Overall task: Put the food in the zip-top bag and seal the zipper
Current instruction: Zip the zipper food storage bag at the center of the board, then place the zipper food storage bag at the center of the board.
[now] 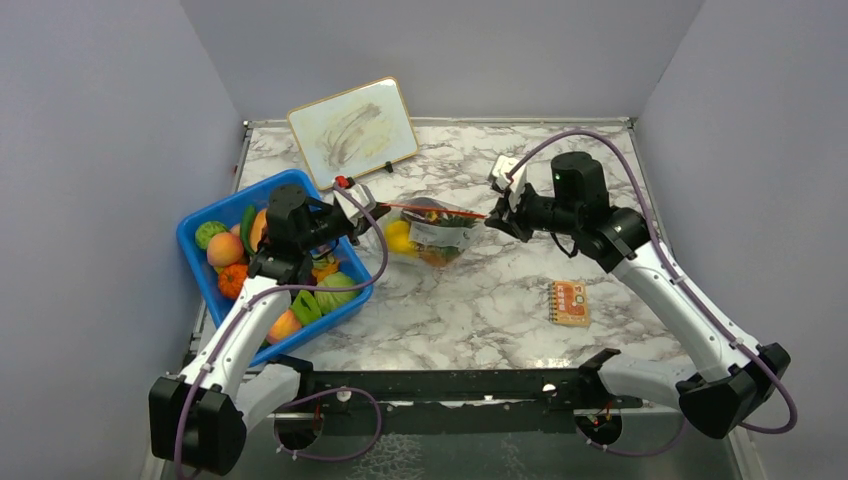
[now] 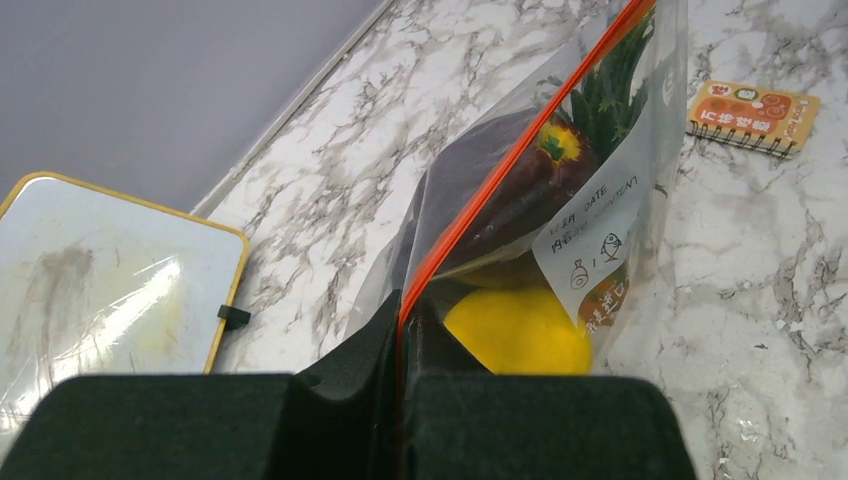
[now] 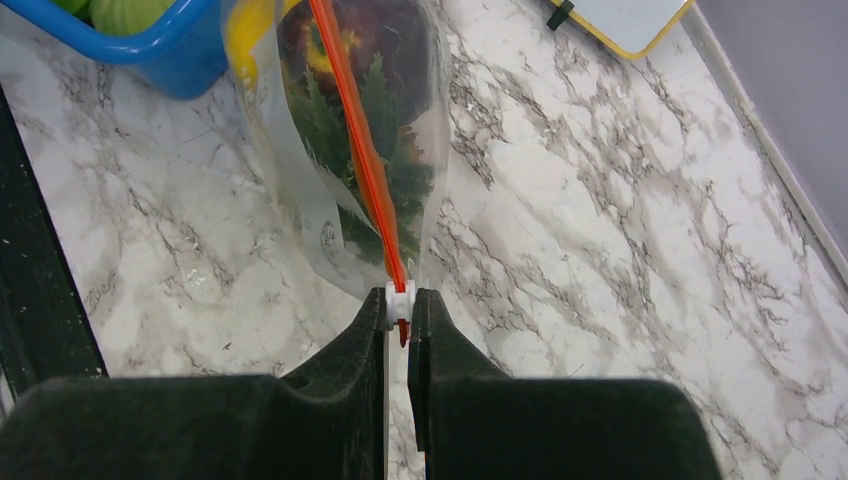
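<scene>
The robot's right gripper should release the zip-top bag on the marble table [image 1: 462, 240] [image 3: 335, 280] between the blue tub and the orange notebook.
The clear zip-top bag [image 1: 436, 236] stands on the marble table between my two arms, its orange-red zipper [image 1: 432, 210] stretched straight along the top. Inside I see food: a yellow fruit [image 2: 520, 332], a dark purple piece [image 2: 515, 195] and spiky green leaves [image 3: 385, 170]. My left gripper [image 2: 403, 308] is shut on the zipper's left end [image 2: 470, 200]. At the right end, my right gripper [image 3: 399, 306] is shut on the zipper's white slider [image 3: 399, 297]. More food [image 1: 226, 250] lies in the blue tub.
The blue tub [image 1: 192, 232] sits at the left under my left arm. A small whiteboard [image 1: 352, 130] leans at the back. An orange notebook [image 1: 569, 302] lies on the right.
</scene>
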Controlling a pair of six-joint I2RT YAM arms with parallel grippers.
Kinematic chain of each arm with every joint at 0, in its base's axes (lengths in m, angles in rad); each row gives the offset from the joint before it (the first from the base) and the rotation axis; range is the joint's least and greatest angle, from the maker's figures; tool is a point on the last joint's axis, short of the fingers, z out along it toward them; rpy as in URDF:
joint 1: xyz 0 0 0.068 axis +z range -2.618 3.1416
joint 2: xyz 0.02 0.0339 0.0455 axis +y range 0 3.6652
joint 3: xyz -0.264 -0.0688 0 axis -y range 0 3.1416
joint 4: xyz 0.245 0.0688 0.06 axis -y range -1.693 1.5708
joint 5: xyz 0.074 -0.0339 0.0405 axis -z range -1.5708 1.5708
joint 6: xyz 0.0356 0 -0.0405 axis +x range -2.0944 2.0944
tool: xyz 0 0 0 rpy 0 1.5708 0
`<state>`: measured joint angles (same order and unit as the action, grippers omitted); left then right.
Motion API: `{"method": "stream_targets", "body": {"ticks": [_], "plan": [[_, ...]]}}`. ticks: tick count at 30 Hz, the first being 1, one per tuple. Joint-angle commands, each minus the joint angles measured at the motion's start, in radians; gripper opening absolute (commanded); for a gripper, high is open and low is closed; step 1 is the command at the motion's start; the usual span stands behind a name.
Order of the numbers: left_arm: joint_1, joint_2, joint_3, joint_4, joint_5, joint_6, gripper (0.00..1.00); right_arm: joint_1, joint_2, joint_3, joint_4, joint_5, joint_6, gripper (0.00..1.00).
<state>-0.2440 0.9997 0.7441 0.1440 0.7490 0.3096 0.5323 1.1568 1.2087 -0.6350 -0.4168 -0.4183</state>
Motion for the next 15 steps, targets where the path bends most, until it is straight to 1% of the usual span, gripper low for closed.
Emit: {"method": "stream_targets", "body": {"ticks": [1,3,7,10,13,15], "plan": [[0.040,0.003,0.022,0.095,-0.012,-0.057,0.00,-0.035,-0.045,-0.007,-0.008,0.105,0.016,0.01],[0.040,-0.003,0.019,0.116,-0.011,-0.087,0.00,-0.035,-0.054,-0.008,0.006,0.131,0.033,0.01],[0.039,-0.036,-0.032,0.216,-0.048,-0.260,0.00,-0.035,-0.109,-0.049,0.051,0.177,0.076,0.01],[0.038,-0.050,-0.043,0.224,0.021,-0.307,0.00,-0.035,-0.153,-0.085,0.083,0.165,0.106,0.01],[0.038,-0.051,-0.043,0.224,0.118,-0.320,0.00,-0.035,-0.213,-0.142,0.124,0.151,0.131,0.01],[0.038,-0.048,-0.049,0.224,0.176,-0.327,0.00,-0.035,-0.250,-0.172,0.118,0.135,0.133,0.01]]}}
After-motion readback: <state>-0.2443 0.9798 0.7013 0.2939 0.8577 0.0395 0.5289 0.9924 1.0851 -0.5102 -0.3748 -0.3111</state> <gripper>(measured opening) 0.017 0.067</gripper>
